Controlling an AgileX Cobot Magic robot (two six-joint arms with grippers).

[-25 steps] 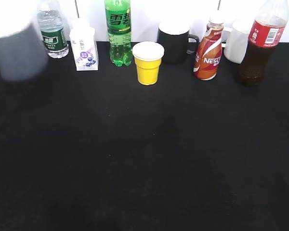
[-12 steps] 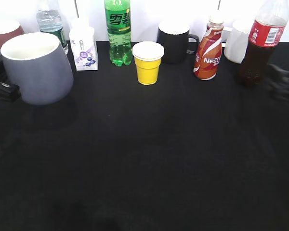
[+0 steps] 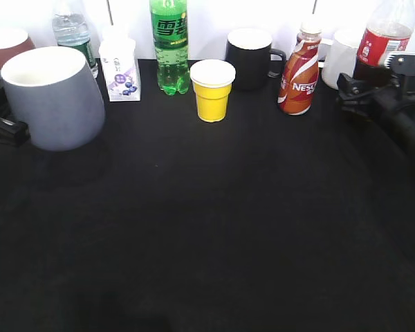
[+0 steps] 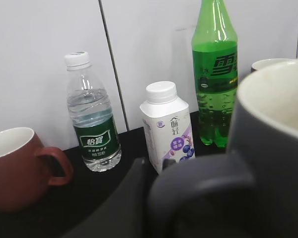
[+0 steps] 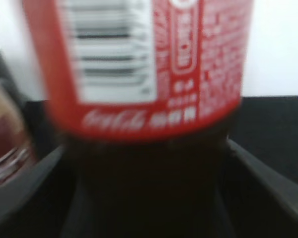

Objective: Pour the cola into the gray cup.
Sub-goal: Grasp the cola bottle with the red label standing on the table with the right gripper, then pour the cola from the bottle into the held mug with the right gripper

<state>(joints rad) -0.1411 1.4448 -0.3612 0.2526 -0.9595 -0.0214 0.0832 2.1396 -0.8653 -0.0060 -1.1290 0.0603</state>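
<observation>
My right gripper needs to grip the lower body of the cola (image 3: 371,74) (image 5: 149,183), under the red label, because the cola has to be picked up and tipped.
The gray cup (image 3: 55,104) is at the left, tilted slightly, its white inside showing. My left gripper (image 3: 3,128) is shut on its handle; in the left wrist view the cup (image 4: 273,148) fills the right side and the gripper (image 4: 174,208) shows as one dark finger beside the handle. The cola (image 3: 380,41) stands at the far right by the back wall. My right gripper (image 3: 363,90) is open, with one jaw on each side of the bottle's dark lower body. In the blurred right wrist view the cola's red label (image 5: 149,74) sits above the gripper (image 5: 149,198).
Along the back stand a reddish-brown mug (image 3: 7,41), a water bottle (image 3: 72,34), a milk carton (image 3: 120,69), a green soda bottle (image 3: 169,45), a yellow cup (image 3: 212,90), a black mug (image 3: 249,59), a Nescafe bottle (image 3: 299,69) and a white mug (image 3: 342,59).
The gray cup came in from the far left and has held still since half a second ago. My right gripper has moved in from the right edge up to the cola.
</observation>
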